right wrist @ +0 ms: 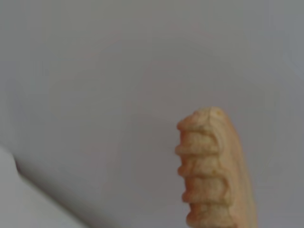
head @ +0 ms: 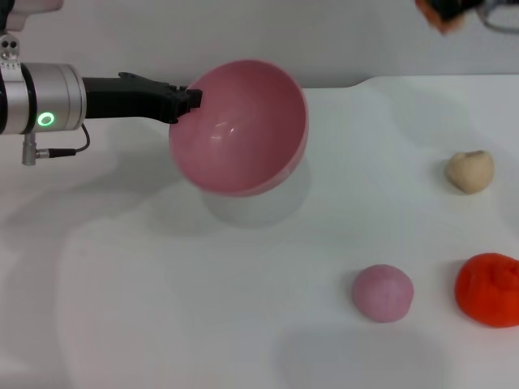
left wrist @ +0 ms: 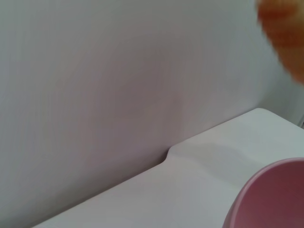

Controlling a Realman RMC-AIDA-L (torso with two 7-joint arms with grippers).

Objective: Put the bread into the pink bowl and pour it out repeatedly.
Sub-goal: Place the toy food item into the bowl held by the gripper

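Next, I let go of the bread, now held high in the air, with my right gripper inside the tilted pink bowl (head: pixel 233 112), so it leans on the bowl's rim near my left gripper.
The pink bowl (head: pixel 243 130) hangs tilted above the white table, its opening turned toward me and to the right, with nothing inside. My left gripper (head: pixel 193 99) comes in from the left and is shut on the bowl's rim. A slice of the bowl (left wrist: pixel 273 199) also shows in the left wrist view. At the top right edge of the head view, my right gripper (head: pixel 496 14) holds the bread (head: pixel 442 12) high in the air. The ridged bread (right wrist: pixel 213 171) shows at the lower right of the right wrist view, and it shows as an orange blur (left wrist: pixel 285 33) in the left wrist view.
A beige heart-shaped bun (head: pixel 469 171) lies at the right. A pinkish-purple ball (head: pixel 383 292) and an orange-red lumpy toy (head: pixel 489 289) sit at the front right. The table's back edge (head: pixel 357 82) steps up behind the bowl, against a plain wall.
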